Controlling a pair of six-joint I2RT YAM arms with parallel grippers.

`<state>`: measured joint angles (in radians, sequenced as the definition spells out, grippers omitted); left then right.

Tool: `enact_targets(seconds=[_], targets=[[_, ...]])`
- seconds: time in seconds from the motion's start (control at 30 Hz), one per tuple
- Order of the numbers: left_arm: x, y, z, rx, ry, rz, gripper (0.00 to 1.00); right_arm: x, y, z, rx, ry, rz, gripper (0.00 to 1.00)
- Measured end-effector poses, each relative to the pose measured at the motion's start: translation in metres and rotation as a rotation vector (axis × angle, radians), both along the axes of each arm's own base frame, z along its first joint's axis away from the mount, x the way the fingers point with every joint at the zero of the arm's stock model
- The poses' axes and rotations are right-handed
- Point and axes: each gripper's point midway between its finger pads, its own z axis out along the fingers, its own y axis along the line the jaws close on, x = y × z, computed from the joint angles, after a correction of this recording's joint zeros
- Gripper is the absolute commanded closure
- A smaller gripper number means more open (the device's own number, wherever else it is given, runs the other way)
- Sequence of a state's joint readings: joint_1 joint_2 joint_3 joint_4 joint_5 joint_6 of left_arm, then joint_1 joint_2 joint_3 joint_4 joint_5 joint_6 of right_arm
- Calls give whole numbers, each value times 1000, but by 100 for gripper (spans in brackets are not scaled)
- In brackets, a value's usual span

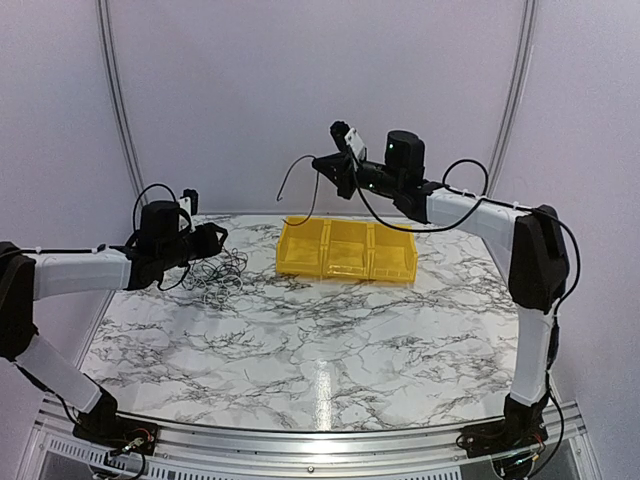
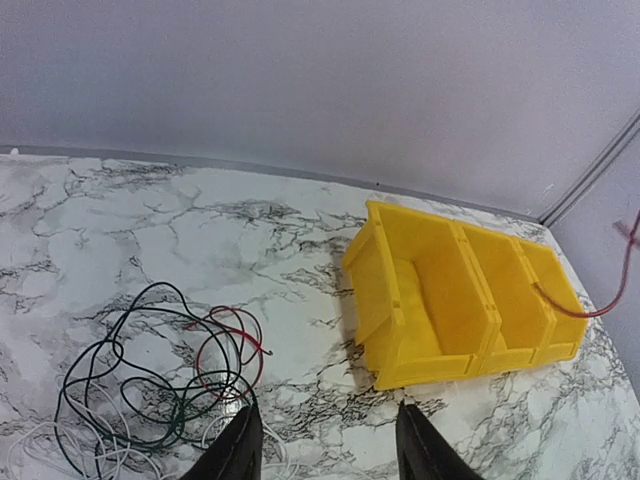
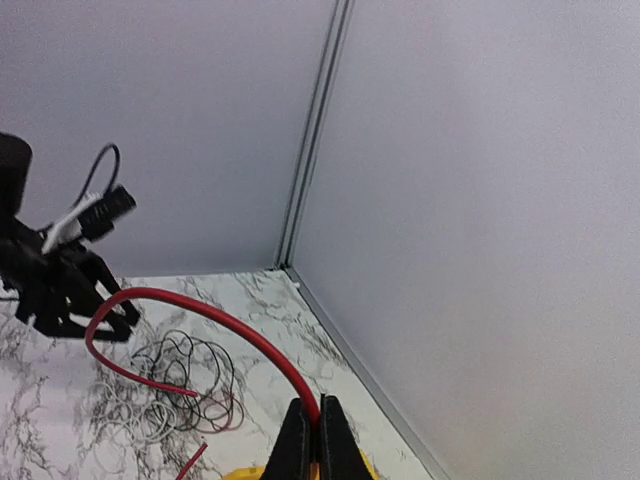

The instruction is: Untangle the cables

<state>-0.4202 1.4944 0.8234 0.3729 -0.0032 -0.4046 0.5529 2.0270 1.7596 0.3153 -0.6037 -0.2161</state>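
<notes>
Next, I release the red cable with my right gripper inside the yellow bin's end compartment (image 1: 302,246) nearest the cable tangle.
A loose tangle of thin black, green, red and white cables (image 1: 215,272) lies on the marble table at the back left. It also shows in the left wrist view (image 2: 160,380) and the right wrist view (image 3: 185,385). My left gripper (image 2: 325,410) is open and empty, raised above the table near the tangle; in the top view (image 1: 215,240) it hovers at the tangle's back edge. My right gripper (image 3: 319,402) is shut on one red cable (image 3: 200,310), held high above the yellow bins; the cable arcs out to the left (image 1: 290,170) and one end hangs down.
A yellow three-compartment bin (image 1: 345,250) stands at the back middle of the table, also in the left wrist view (image 2: 470,290). The red cable's end dips over its left compartment. Walls close the back and sides.
</notes>
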Motion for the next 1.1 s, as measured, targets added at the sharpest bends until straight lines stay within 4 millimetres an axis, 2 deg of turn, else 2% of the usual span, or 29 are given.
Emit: enact_targets(seconds=[0.07,0.13,0.3,0.37,0.43,0.57,0.7,0.8,0.9,0.93,1.0,1.1], targets=[[1,1,18,-2,-24,11,52,11,-9,-28,-51,41,-52,100],[1,4,33,8,-35,23,52,17,-14,-45,-82,64,-91,100],[-3,9,61,27,-52,39,52,26,-14,-53,-98,59,-141,100],[-8,11,67,28,-55,43,52,34,-12,-59,-105,48,-161,100],[-12,13,73,24,-62,44,52,45,-9,-73,-122,44,-187,100],[-20,14,81,18,-72,40,52,66,-5,-120,-184,61,-233,100],[-30,19,80,24,-64,44,52,89,-6,-167,-247,82,-301,100],[-38,24,75,27,-55,55,52,101,-6,-186,-274,87,-338,100],[-44,30,69,25,-42,74,52,108,-4,-186,-282,66,-358,99],[-45,31,67,25,-36,81,52,110,-3,-183,-280,56,-366,88],[-46,33,62,26,-25,89,51,112,0,-175,-274,30,-375,75],[-47,35,57,30,-13,102,51,111,7,-164,-266,0,-382,68]])
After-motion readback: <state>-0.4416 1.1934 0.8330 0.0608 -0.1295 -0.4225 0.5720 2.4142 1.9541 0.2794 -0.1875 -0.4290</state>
